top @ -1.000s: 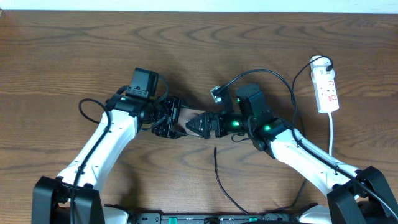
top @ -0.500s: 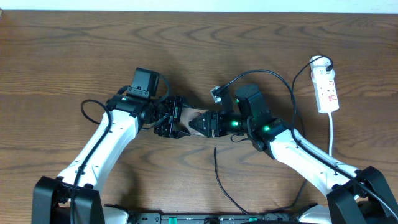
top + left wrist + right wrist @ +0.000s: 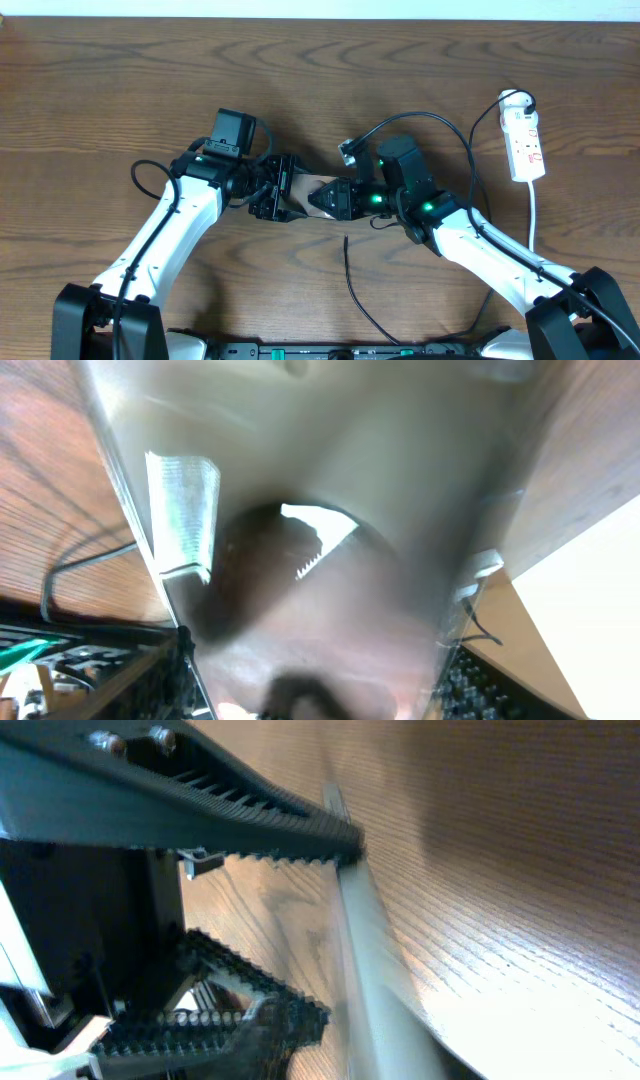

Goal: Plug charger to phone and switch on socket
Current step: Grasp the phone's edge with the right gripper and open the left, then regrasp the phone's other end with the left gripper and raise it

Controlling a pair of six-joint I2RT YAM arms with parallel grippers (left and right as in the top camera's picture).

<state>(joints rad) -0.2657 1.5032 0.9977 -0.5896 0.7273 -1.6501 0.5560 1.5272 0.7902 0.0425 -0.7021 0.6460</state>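
Observation:
My left gripper will open and back away from the phone's wide side that it straddles while my right gripper turns the phone, and then pinch the phone's thin end [image 3: 291, 194].
The phone [image 3: 305, 187] is a brownish-grey slab, lifted slightly off the table between the two arms. My left gripper [image 3: 280, 190] is shut across its width. The glossy face [image 3: 330, 480] fills the left wrist view, with a finger [image 3: 172, 665] at each lower edge. My right gripper [image 3: 327, 198] meets the phone's right end. Its toothed fingertips [image 3: 345, 848] touch the slab's edge [image 3: 372, 975], but a real grip does not show. The charger [image 3: 351, 278] lies loose on the table below the grippers, its tip pointing toward them. The socket [image 3: 526, 145] lies far right.
A white cord [image 3: 533, 215] runs from the socket toward the near edge. Thick black arm cables [image 3: 135, 175] loop over the right arm [image 3: 440, 125] and beside the left arm. Bare wood lies behind the arms and at far left.
The right gripper's jaws have narrowed a lot and their tips now sit at the phone's right end. The left gripper and the phone have stayed put.

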